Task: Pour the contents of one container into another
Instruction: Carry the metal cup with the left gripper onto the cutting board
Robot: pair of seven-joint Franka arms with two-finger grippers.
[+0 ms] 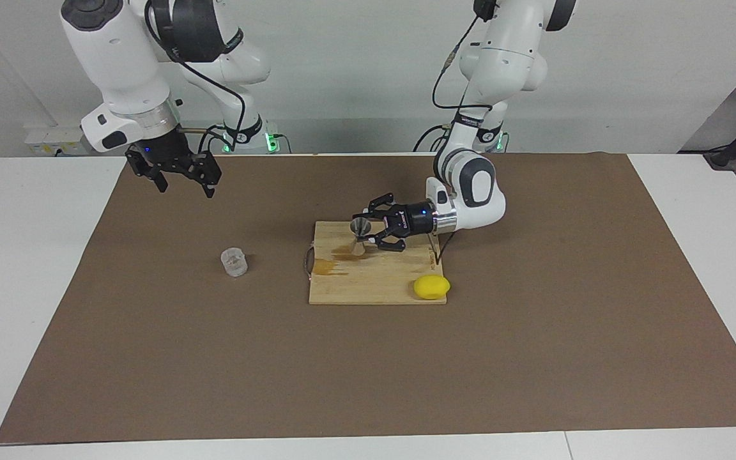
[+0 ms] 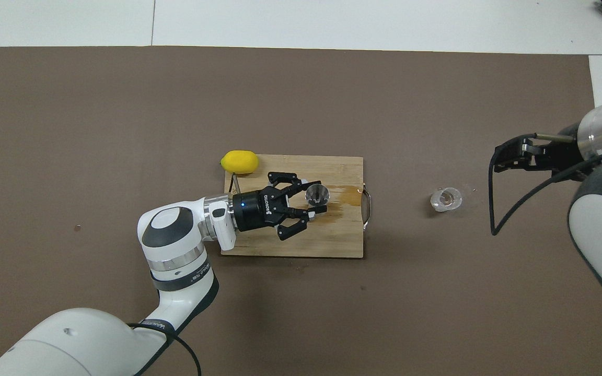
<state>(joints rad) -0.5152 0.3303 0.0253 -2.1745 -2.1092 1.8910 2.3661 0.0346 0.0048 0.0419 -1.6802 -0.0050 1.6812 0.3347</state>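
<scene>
The robot's left gripper will put the grey metal jigger down on the cutting board (image 2: 321,206) next to the brown wet stains.
The clear glass tumbler (image 1: 234,262) (image 2: 446,199) stands upright on the brown mat, between the cutting board and the right arm's end of the table. The grey metal jigger (image 1: 360,235) (image 2: 317,193) hangs roughly upright just above the wooden cutting board (image 1: 374,281) (image 2: 332,240), over its stained part. My left gripper (image 1: 368,235) (image 2: 315,197) reaches in sideways and is shut on the jigger's waist. My right gripper (image 1: 186,188) (image 2: 499,159) hangs open and holds nothing, above the mat, apart from the tumbler.
A yellow lemon (image 1: 431,287) (image 2: 239,161) lies at the board's corner farthest from the robots, toward the left arm's end. Brown wet stains (image 1: 329,267) (image 2: 351,196) mark the board near its metal handle. The brown mat (image 1: 368,370) covers most of the table.
</scene>
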